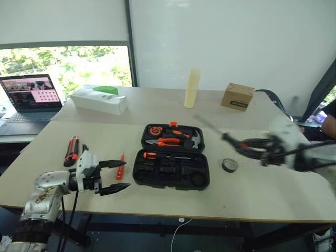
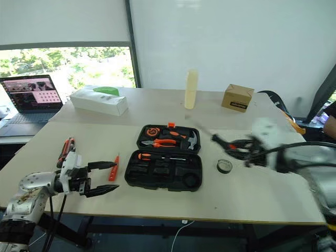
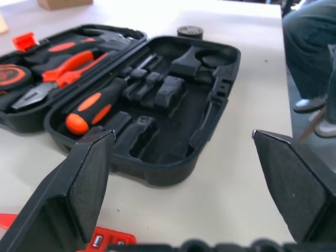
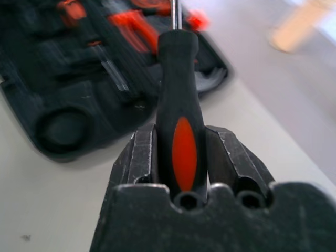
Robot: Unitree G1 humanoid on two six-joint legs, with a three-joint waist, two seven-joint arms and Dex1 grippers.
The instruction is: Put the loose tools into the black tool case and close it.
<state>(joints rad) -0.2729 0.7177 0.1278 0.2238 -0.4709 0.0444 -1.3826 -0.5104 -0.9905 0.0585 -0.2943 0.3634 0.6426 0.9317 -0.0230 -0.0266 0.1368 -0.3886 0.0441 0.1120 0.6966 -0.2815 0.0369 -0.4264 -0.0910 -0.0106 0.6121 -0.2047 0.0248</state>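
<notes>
My right gripper has the black-and-orange screwdriver. I will put it down alongside the orange-and-black screwdriver in the case's near half [image 1: 182, 162] [image 4: 93, 74].
The black tool case [image 1: 199, 181] lies open in the middle of the table, with one orange-and-black screwdriver [image 3: 100, 102] in a slot of its near half. My left gripper [image 1: 126, 174] hovers open just left of the case, nothing between its fingers [image 3: 89, 178]. A small orange screwdriver [image 1: 121, 167] lies beside it, and the utility knife [image 1: 72, 149] lies farther left. My right gripper [image 4: 181, 134] is shut on the black-and-orange handle of a screwdriver [image 4: 178, 79], held above the table right of the case. The black tape roll [image 1: 229, 165] lies below it.
Pliers [image 1: 167, 142], a hammer [image 1: 195, 139] and a tape measure [image 1: 156, 130] fill the case's far half. At the back stand a laptop [image 1: 31, 97], a white box [image 1: 100, 100], a pale cylinder [image 1: 192, 88] and a cardboard box [image 1: 237, 96]. A person [image 1: 329, 123] sits at the right edge.
</notes>
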